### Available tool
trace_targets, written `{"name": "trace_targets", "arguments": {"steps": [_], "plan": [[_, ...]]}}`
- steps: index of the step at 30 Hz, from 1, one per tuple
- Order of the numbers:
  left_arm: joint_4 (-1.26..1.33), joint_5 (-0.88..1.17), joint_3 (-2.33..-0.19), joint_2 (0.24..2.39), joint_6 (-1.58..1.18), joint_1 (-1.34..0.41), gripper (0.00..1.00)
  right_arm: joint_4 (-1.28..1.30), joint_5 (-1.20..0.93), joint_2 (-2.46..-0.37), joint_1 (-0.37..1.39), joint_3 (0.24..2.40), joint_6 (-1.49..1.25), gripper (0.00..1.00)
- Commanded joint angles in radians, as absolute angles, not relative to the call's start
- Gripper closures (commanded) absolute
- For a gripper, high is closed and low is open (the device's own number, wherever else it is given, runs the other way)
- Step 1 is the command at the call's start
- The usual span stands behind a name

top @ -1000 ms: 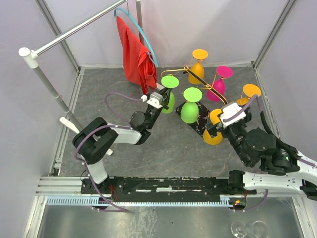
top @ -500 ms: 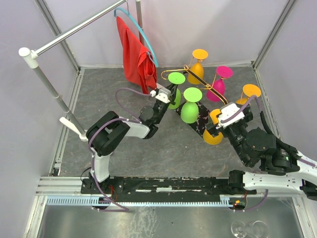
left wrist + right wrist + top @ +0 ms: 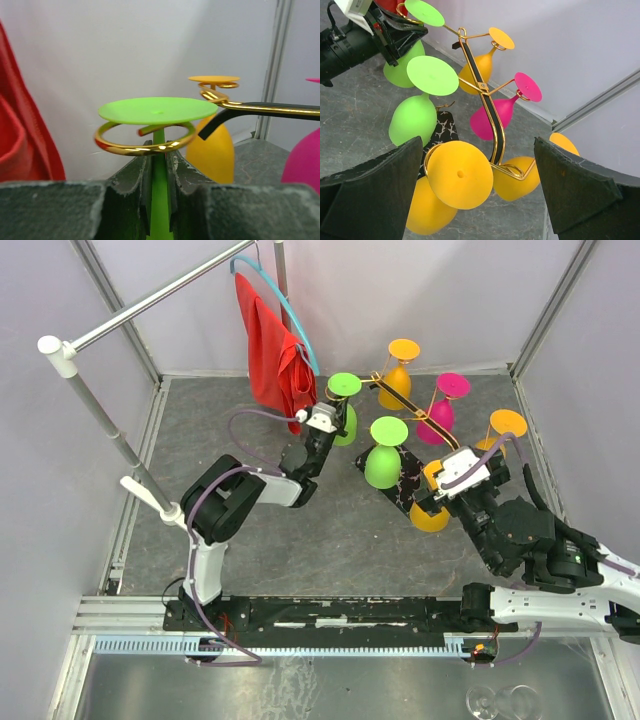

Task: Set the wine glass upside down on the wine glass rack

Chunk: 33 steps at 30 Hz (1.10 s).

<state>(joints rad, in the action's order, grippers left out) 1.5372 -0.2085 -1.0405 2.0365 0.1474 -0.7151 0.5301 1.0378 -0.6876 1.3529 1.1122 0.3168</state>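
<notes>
The green wine glass is to hang foot-up in the gold scroll ring [image 3: 341, 401] [image 3: 150, 139] nearest the red cloth. Next, my left gripper lets go of the glass there.
The wine glass [image 3: 343, 412] is lime green and hangs foot-up at the far left of the wine glass rack [image 3: 418, 420], a gold wire tree on a black marbled base [image 3: 404, 490]. My left gripper [image 3: 326, 428] is shut on its stem [image 3: 159, 170]. In the left wrist view a gold scroll ring [image 3: 125, 148] curls around the stem just under the flat foot [image 3: 157, 110]. My right gripper [image 3: 477, 146] is open and empty, close to a yellow glass [image 3: 460, 175] hanging on the rack [image 3: 495, 130].
Other glasses hang upside down on the rack: a second green one [image 3: 382, 458], an orange one [image 3: 400, 375], a pink one [image 3: 440, 412] and orange ones [image 3: 497, 430] at the right. A red cloth on a blue hanger [image 3: 272, 350] hangs just left of my left gripper.
My left gripper has carried the green glass away from me, toward the back, up to the rack's far-left scroll arm. The right arm has not moved.
</notes>
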Motion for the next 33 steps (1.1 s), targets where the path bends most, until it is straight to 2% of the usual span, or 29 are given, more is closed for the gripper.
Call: {"name": "trace_targets", "arguments": {"steps": [1, 20, 29, 31, 33], "plan": [[1.73, -0.233, -1.052, 2.036, 0.12, -0.684, 0.97, 0.48, 1.056, -0.698, 1.357, 1.137, 0.331, 0.01], [1.73, -0.144, -0.79, 1.823, 0.176, -0.682, 0.97, 0.492, 1.039, -0.716, 1.357, 1.135, 0.282, 0.0], [1.729, -0.119, -0.84, 1.879, 0.194, -0.735, 0.97, 0.484, 1.063, -0.723, 1.356, 1.125, 0.269, 0.0], [1.73, -0.122, -0.855, 1.894, 0.194, -0.744, 0.89, 0.495, 1.075, -0.731, 1.357, 1.13, 0.265, 0.01], [1.73, -0.131, -0.856, 1.9, 0.194, -0.749, 0.7, 0.509, 1.085, -0.733, 1.356, 1.136, 0.252, 0.0]]}}
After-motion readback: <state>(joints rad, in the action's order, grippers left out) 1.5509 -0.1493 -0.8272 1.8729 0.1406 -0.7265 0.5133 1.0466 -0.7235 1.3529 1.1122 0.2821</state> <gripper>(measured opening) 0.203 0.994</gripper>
